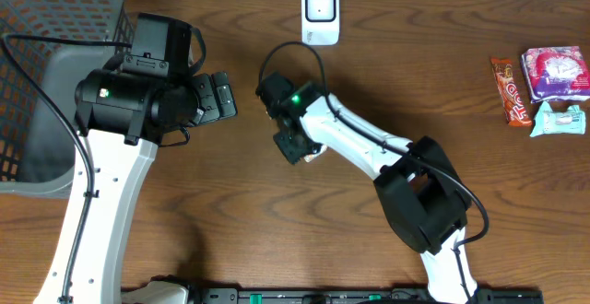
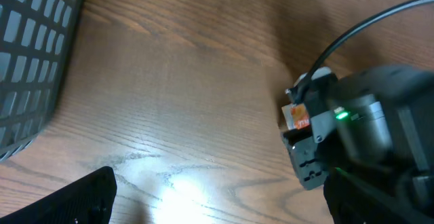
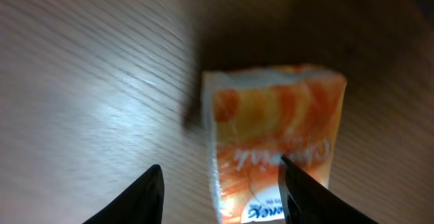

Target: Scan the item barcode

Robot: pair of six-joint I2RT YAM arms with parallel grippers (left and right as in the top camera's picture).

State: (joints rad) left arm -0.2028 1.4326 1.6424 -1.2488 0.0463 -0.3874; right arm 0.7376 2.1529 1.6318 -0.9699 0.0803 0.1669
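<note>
One finger of my right gripper overlaps the packet's printed side, so next I back off and grip the packet from the side (image 1: 316, 153) facing the brown bar.
The item is a small orange and white packet (image 3: 271, 136) with printed lettering, lying on the wooden table. My right gripper (image 3: 224, 193) hangs just over it, open. Its left finger stands apart from the packet's white edge and its right finger overlaps the packet's right side. From overhead only a sliver of the packet (image 1: 314, 157) shows under the right gripper (image 1: 297, 146). The left wrist view catches the packet (image 2: 296, 117) beside the right arm's head. My left gripper (image 1: 221, 97) is wide open over bare wood, left of the packet. A white scanner (image 1: 320, 14) stands at the back edge.
A grey mesh basket (image 1: 55, 64) fills the far left. At the right edge lie a brown bar (image 1: 512, 90), a purple packet (image 1: 556, 72) and a pale green packet (image 1: 560, 118). The basket wall (image 2: 34, 61) is close to the left gripper.
</note>
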